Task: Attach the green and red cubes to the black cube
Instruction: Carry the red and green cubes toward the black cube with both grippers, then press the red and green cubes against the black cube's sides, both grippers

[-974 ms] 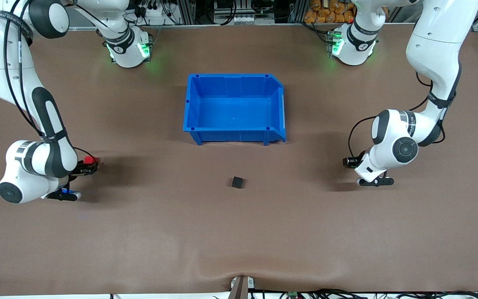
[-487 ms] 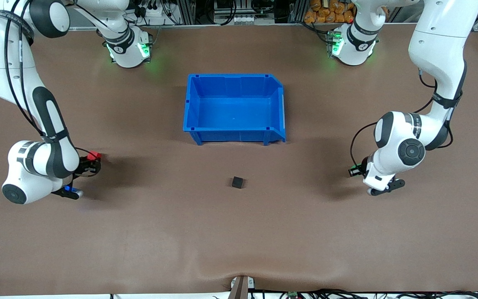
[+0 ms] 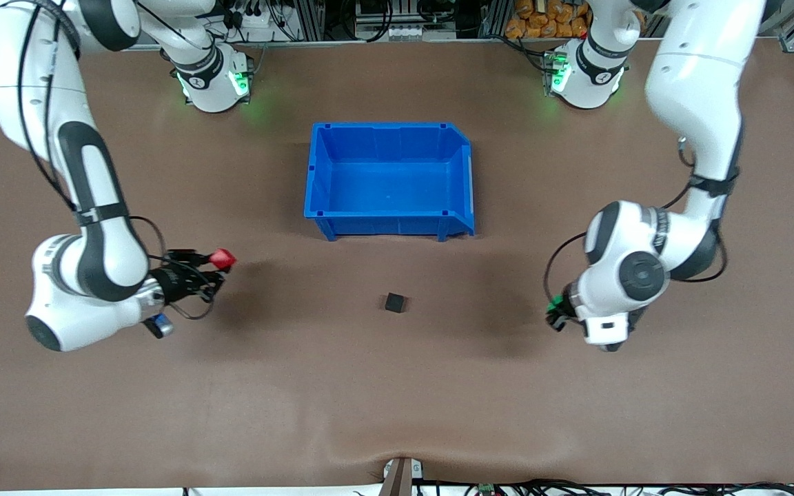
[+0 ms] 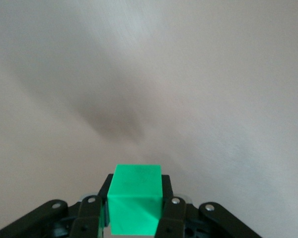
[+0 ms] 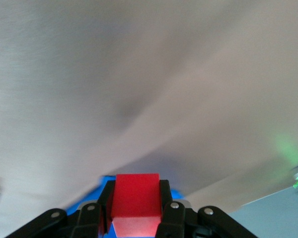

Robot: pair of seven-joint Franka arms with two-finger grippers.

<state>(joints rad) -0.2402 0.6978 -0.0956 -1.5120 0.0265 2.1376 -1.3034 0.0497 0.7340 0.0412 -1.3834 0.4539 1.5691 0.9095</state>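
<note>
Next, my left gripper releases the green cube, now held above the table, on the brown table, flush (image 3: 411, 305) against its side of the black cube.
The black cube (image 3: 394, 302) lies on the brown table, nearer to the front camera than the blue bin. My right gripper (image 3: 218, 267) is shut on the red cube (image 3: 222, 259) and holds it above the table toward the right arm's end; the red cube (image 5: 136, 196) fills the space between the fingers in the right wrist view. My left gripper (image 3: 554, 310) is shut on the green cube (image 3: 557, 302) above the table toward the left arm's end; in the left wrist view the green cube (image 4: 136, 199) sits between the fingers.
The blue bin (image 3: 390, 180) stands open in the middle of the table, between the arm bases and the black cube. A blurred blue shape (image 5: 102, 186), likely the bin, shows past the red cube in the right wrist view. Brown table surface (image 3: 397, 399) stretches toward the front camera.
Both grippers have lifted off the table and swung toward the middle, the right one carrying the red cube, the left one the green cube. The black cube has not moved.
</note>
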